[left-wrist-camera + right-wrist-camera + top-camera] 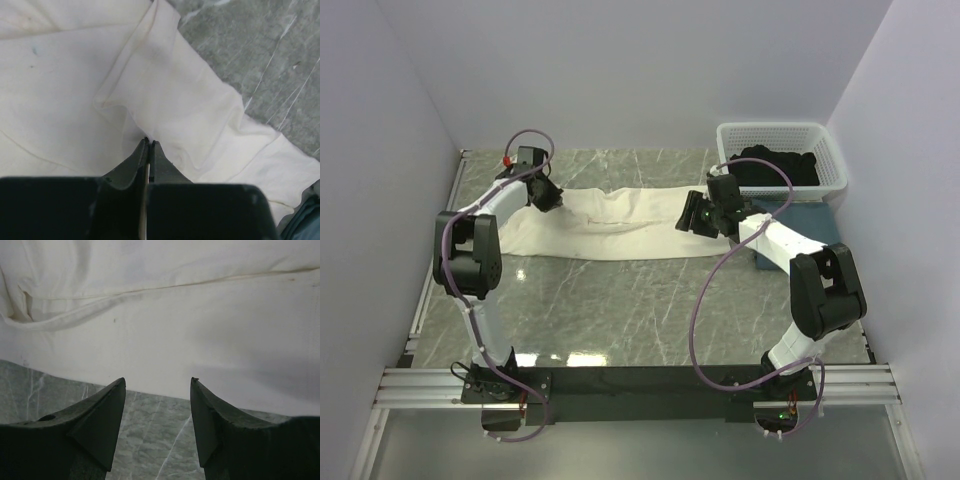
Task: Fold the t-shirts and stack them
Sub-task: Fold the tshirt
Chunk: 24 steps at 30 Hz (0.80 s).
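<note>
A corner of the white t-shirt sticks out past its far edge, so next my left gripper opens, grabs the cloth nearer that corner (159, 57) and pulls it in.
A white t-shirt (610, 225) lies spread in a long band across the marble table (620, 310). My left gripper (546, 197) is at the shirt's far left end. In the left wrist view the left gripper (149, 141) has its jaws closed on a raised fold of the white cloth (165, 90). My right gripper (694, 216) is at the shirt's right end. In the right wrist view the right gripper (158, 382) is open and empty, its fingertips just over the shirt's edge (165, 345) where it meets the marble.
A white plastic basket (832, 160) with dark clothes (775, 165) stands at the back right. A dark blue folded item (812, 214) lies in front of it beside the right arm. Grey walls enclose the table on both sides.
</note>
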### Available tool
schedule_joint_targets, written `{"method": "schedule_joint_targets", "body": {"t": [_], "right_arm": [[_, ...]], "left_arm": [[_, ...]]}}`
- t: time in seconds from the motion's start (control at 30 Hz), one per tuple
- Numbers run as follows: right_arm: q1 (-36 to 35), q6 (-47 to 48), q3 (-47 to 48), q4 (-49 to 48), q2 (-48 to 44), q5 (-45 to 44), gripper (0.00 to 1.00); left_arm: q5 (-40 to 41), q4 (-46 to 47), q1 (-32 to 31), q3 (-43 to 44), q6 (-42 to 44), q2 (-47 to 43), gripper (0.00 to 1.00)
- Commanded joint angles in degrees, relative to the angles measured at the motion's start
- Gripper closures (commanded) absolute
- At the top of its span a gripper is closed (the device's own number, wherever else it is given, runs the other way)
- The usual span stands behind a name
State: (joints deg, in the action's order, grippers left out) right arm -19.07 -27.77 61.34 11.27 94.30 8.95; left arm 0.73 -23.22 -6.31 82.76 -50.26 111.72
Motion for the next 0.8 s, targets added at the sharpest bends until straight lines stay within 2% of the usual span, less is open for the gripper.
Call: {"method": "schedule_joint_targets", "body": {"t": [0.0, 0.23, 0.43, 0.6, 0.77], "right_arm": [[0.5, 0.5, -0.6, -0.6, -1.2, 0.2, 0.39], [0.6, 0.0, -1.9, -0.6, -1.8, -0.3, 0.39], [0.8, -0.3, -2.7, -0.9, -2.1, -0.2, 0.39], [0.7, -0.6, -2.5, -0.9, -2.0, 0.3, 0.39], [0.7, -0.7, -2.2, -0.7, -2.0, 0.4, 0.39]], "left_arm": [[1.8, 0.9, 0.0, 4.3, -1.6, 1.5, 0.98], [1.6, 1.1, 0.1, 7.0, -1.6, 4.3, 0.97], [-0.3, 2.7, -0.5, 5.7, -0.4, 3.8, 0.94], [-3.8, 5.5, -1.4, 3.5, 4.2, 1.5, 0.82], [-6.9, 6.5, -5.1, 4.0, 11.2, 0.1, 0.77]]}}
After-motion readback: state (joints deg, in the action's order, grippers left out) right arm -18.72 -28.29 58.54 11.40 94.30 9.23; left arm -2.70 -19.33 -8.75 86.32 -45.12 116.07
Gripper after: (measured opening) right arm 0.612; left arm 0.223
